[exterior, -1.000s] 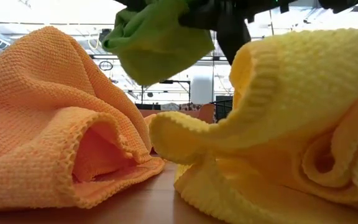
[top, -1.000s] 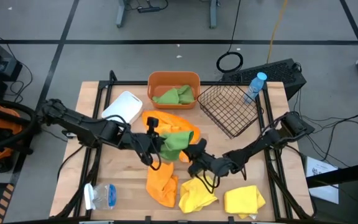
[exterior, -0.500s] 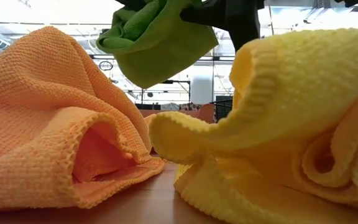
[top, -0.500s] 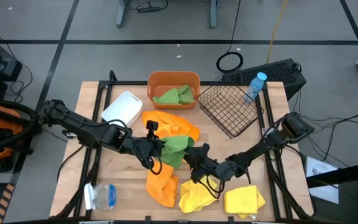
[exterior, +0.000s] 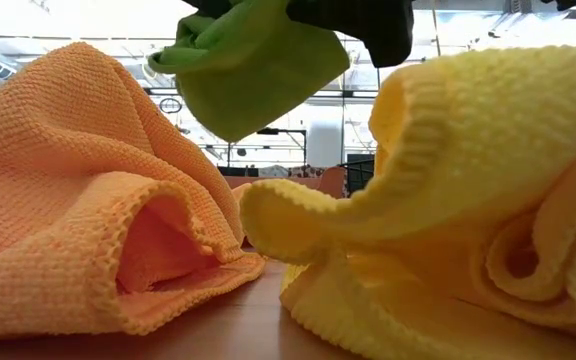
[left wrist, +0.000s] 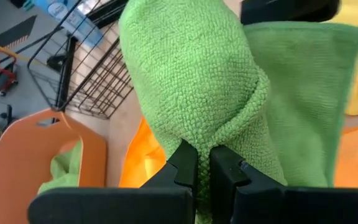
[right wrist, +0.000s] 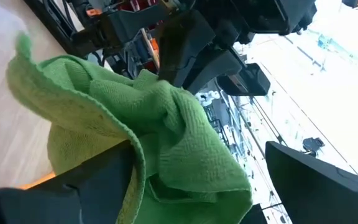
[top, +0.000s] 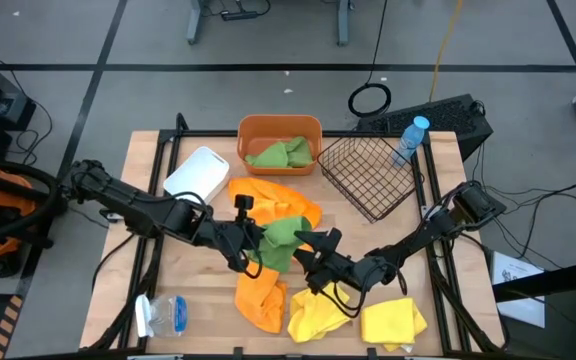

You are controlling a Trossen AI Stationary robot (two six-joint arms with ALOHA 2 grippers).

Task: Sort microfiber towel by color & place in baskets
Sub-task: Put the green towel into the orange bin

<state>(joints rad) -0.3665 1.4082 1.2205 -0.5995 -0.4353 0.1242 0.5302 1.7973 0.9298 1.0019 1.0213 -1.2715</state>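
My left gripper is pinching the green towel's bunched fold. My right gripper needs to close on its loose end (right wrist: 197, 158) before it takes the towel to the orange tub.
A green towel (top: 281, 238) hangs above the middle of the table with my left gripper (top: 255, 244) shut on it. My right gripper (top: 314, 250) stands open just to the towel's right, one finger on each side of the towel's hanging end (right wrist: 166, 143). A second green towel (top: 280, 153) lies in the orange tub (top: 308, 128) at the far edge. Orange towels (top: 274, 199) (top: 258, 298) and yellow towels (top: 316, 312) (top: 393, 322) lie on the table. The black wire basket (top: 372, 176) lies tipped at the far right and the white tub (top: 198, 172) stands at the far left. My left gripper pinches a bunched fold of the green towel (left wrist: 199, 140) between its two shut fingers (left wrist: 185, 163), slanting down from the table's left. The towel (exterior: 253, 80) is lifted clear of the table and hangs loose below the fingers. My right gripper: the towel's edge (right wrist: 126, 140) lies across one finger (right wrist: 98, 183); whether they touch I cannot tell.
A clear bottle with a blue cap (top: 409, 139) stands beside the wire basket at the far right. A clear plastic packet (top: 162, 314) lies at the near left corner. Bare table (top: 158, 270) shows on the left side.
My right gripper is open wide and has not taken hold of the green towel, and has risen a little. The towel stays lifted in my left gripper.
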